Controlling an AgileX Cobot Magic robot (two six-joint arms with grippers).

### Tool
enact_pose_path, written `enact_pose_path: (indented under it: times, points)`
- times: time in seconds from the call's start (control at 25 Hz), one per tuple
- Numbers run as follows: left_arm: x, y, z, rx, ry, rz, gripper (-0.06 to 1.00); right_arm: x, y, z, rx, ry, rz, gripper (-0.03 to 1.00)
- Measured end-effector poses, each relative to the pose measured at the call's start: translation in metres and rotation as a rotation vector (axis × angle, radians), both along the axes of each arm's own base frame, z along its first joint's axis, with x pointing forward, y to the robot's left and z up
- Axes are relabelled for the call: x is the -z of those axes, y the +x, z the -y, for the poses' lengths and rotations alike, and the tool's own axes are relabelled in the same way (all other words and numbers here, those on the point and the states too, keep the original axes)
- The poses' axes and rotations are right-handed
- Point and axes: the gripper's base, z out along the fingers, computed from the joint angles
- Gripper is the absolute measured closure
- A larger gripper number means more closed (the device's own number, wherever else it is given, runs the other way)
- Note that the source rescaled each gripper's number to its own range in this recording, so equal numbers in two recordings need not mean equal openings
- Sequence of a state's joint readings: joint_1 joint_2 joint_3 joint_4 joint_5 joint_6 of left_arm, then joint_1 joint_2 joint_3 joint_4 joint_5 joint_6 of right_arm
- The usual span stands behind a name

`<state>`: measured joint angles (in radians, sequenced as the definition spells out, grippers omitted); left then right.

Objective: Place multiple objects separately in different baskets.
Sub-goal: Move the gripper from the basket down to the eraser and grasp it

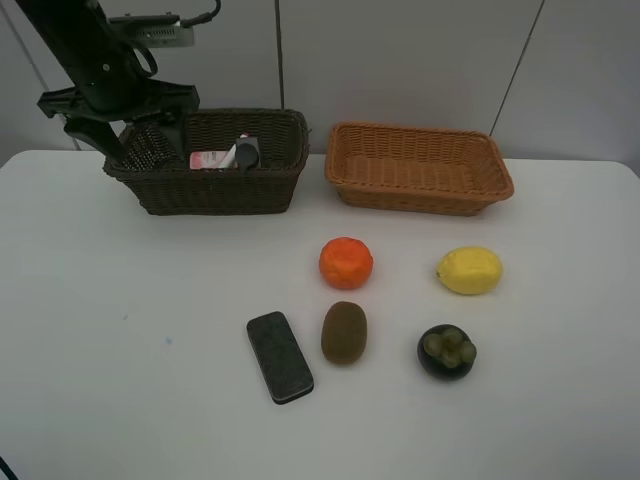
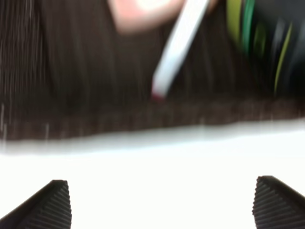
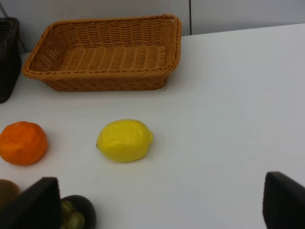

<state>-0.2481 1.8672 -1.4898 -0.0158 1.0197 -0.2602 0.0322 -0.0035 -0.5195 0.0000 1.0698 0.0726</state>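
The black eraser is beside the kiwi. My left gripper should go to it next and close across the eraser's far half (image 1: 274,342), toward the baskets.
The dark brown basket (image 1: 205,190) holds a pink bottle (image 1: 210,159), a white pink-tipped marker (image 2: 178,45) and a dark green bottle (image 1: 248,150). My left gripper (image 2: 162,205) hovers open and empty over that basket's left end (image 1: 150,140). The light tan basket (image 1: 418,168) holds nothing. On the table lie an orange (image 1: 346,263), a lemon (image 1: 469,270), a kiwi (image 1: 344,332), a mangosteen (image 1: 447,351) and a black eraser (image 1: 280,356). My right gripper (image 3: 162,205) is open near the lemon (image 3: 125,140) and mangosteen (image 3: 76,212); the exterior view does not show it.
The white table (image 1: 120,350) reaches the wall behind both baskets. The two baskets stand side by side at the back with a narrow gap between them. The left arm (image 1: 95,60) rises over the back left corner.
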Motion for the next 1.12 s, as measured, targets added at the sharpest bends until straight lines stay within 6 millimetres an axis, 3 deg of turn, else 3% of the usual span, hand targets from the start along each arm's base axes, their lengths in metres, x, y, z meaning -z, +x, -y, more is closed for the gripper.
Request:
enact_pose_path:
  times: [0.12, 0.36, 0.52, 0.76, 0.92, 1.12]
  points:
    - [-0.005, -0.016, -0.003, -0.041, 0.021, -0.139, -0.06, 0.0, 0.0, 0.0, 0.0, 0.0, 0.0, -0.03]
    - [-0.007, -0.022, 0.01, -0.081, -0.106, -0.194, -0.06, 0.0, 0.0, 0.0, 0.0, 0.0, 0.0, -0.03]
    - [-0.007, -0.032, 0.04, -0.103, -0.162, -0.231, -0.06, 0.0, 0.0, 0.0, 0.0, 0.0, 0.0, -0.03]
    - [-0.002, -0.071, 0.114, -0.008, -0.154, -0.283, -0.06, 0.0, 0.0, 0.0, 0.0, 0.0, 0.0, -0.03]
    - [0.021, -0.085, 0.144, 0.007, -0.114, -0.349, -0.06, 0.0, 0.0, 0.0, 0.0, 0.0, 0.0, -0.03]
    - [0.058, -0.092, 0.163, -0.013, -0.05, -0.438, -0.06, 0.0, 0.0, 0.0, 0.0, 0.0, 0.0, -0.03]
